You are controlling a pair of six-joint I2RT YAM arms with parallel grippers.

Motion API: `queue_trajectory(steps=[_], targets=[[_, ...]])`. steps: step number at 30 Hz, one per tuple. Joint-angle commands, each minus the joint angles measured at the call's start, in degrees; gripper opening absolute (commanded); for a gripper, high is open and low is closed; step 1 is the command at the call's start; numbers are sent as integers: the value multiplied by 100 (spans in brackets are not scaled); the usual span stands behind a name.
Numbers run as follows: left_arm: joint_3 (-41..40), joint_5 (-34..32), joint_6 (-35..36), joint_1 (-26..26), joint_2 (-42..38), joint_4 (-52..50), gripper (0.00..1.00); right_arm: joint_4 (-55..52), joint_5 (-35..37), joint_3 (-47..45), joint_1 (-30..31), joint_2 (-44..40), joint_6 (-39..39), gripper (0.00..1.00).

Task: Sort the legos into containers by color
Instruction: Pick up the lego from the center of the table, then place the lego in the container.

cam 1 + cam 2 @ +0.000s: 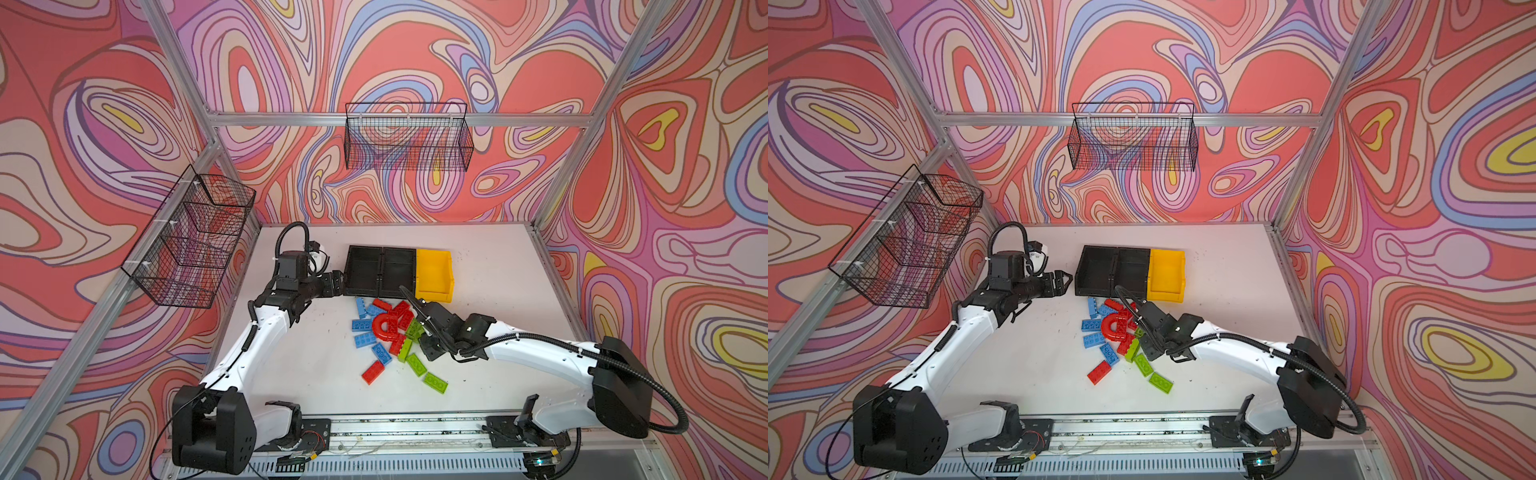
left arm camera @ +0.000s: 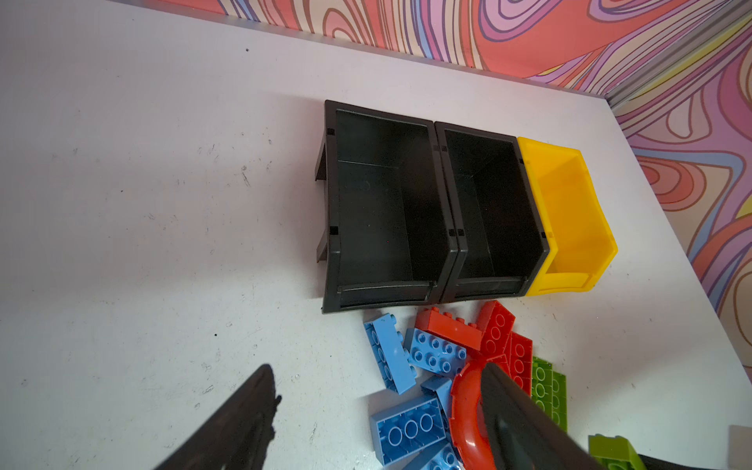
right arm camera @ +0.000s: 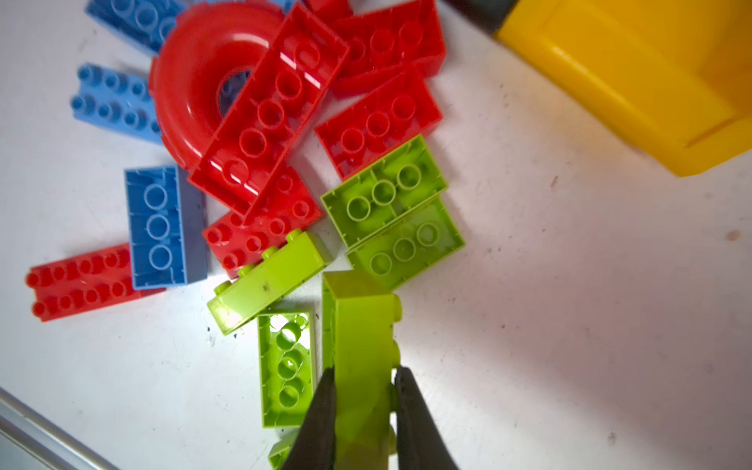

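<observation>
I need to set the lime green brick inside the yellow bin (image 1: 424, 276) with my right gripper, near its side beside the middle black bin.
The legos lie in a loose pile in front of the containers. They include a red arch (image 1: 384, 328), blue bricks (image 1: 363, 324), red bricks (image 1: 372, 372) and lime green bricks (image 1: 435, 382). My right gripper (image 3: 365, 369) is shut on a lime green brick (image 3: 362, 325) at the pile's right edge; in a top view this gripper (image 1: 427, 345) sits low over the green bricks. My left gripper (image 1: 338, 282) hangs open and empty beside the left black bin (image 1: 365, 270). The middle black bin (image 1: 399, 270) and the yellow bin (image 1: 434, 270) are also empty.
Two black wire baskets hang on the walls, one at the left (image 1: 191, 241) and one at the back (image 1: 409, 141). The right arm (image 1: 540, 353) reaches in low from the right. The white table (image 1: 299, 374) has an aluminium frame around it.
</observation>
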Motion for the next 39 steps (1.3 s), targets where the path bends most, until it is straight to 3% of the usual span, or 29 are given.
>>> queue_trajectory(steps=[1,6,10,17,29,35,39], targets=[[9,125,75,26,-8,64,81,133,370,341,-312,-295,226,7],[42,261,110,26,-30,59,81,947,182,640,-1278,-31,263,7],[25,278,141,26,-118,63,81,1286,32,1176,-1807,783,258,7],[33,312,110,22,-128,63,82,815,346,2494,-2166,2443,303,8],[60,272,154,26,-93,56,82,1386,57,2924,-2524,3460,330,18],[86,325,113,26,-34,56,82,1575,-188,2990,-2624,3582,323,29],[95,318,100,26,-15,56,82,1647,-332,3029,-2647,3463,286,44]])
